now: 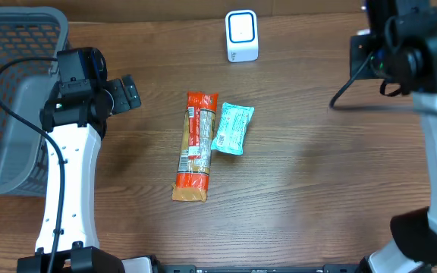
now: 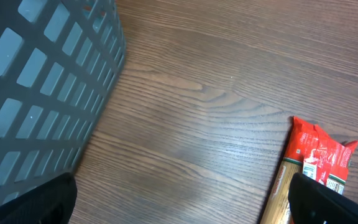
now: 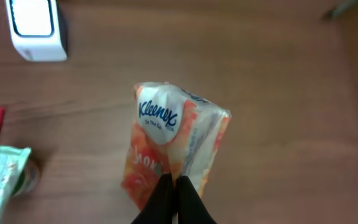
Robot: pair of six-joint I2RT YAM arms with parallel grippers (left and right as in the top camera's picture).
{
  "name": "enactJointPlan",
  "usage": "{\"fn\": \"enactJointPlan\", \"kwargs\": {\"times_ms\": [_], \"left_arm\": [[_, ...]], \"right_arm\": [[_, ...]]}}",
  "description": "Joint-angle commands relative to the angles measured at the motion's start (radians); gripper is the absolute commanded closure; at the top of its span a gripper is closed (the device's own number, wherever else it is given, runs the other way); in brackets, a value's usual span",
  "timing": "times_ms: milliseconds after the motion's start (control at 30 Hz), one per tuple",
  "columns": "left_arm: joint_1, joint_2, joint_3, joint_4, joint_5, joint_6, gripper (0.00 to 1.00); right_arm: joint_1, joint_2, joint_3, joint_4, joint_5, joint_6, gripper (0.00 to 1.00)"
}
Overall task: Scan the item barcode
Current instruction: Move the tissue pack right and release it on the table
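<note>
My right gripper should set the Kleenex tissue pack down on the bare wood (image 1: 365,151) between the teal packet and my right arm. The Kleenex pack is still held above the table.
My right gripper (image 3: 174,180) is shut on the lower edge of an orange and white Kleenex tissue pack (image 3: 173,134), which it holds above the table. The white scanner (image 3: 36,28) stands at the far edge, to the upper left of the pack in the right wrist view. In the overhead view the scanner (image 1: 242,36) is at the back centre, and my right arm (image 1: 400,49) hides the pack. My left gripper (image 2: 182,208) is wide open over bare wood with nothing between its fingers, near the basket.
A long orange-red packet (image 1: 196,148) and a teal packet (image 1: 232,127) lie side by side mid-table. The grey mesh basket (image 1: 14,98) stands at the left edge. The orange-red packet's end (image 2: 319,155) lies just by my left gripper's right finger.
</note>
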Motion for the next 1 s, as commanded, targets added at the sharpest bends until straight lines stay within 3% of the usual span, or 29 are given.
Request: {"fn": "enactJointPlan", "kwargs": {"times_ms": [0, 233, 467, 767, 833, 900, 967], "left_arm": [[0.003, 0.010, 0.010, 0.004, -0.005, 0.019, 0.00], [0.003, 0.010, 0.010, 0.004, -0.005, 0.019, 0.00], [0.003, 0.010, 0.010, 0.004, -0.005, 0.019, 0.00], [0.003, 0.010, 0.010, 0.004, -0.005, 0.019, 0.00], [0.003, 0.010, 0.010, 0.004, -0.005, 0.019, 0.00], [0.003, 0.010, 0.010, 0.004, -0.005, 0.019, 0.00], [0.003, 0.010, 0.010, 0.004, -0.005, 0.019, 0.00]], "right_arm": [[-0.101, 0.060, -0.108, 0.002, -0.261, 0.058, 0.96], [-0.229, 0.060, -0.431, 0.023, -0.213, 0.057, 0.96], [-0.320, 0.060, -0.792, 0.273, -0.255, 0.055, 0.96], [-0.332, 0.059, -0.998, 0.460, -0.246, 0.062, 0.95], [-0.333, 0.060, -1.019, 0.480, -0.230, 0.061, 0.80], [-0.333, 0.060, -1.034, 0.486, -0.217, 0.062, 0.53], [-0.333, 0.059, -1.036, 0.486, -0.219, 0.063, 0.33]]}}
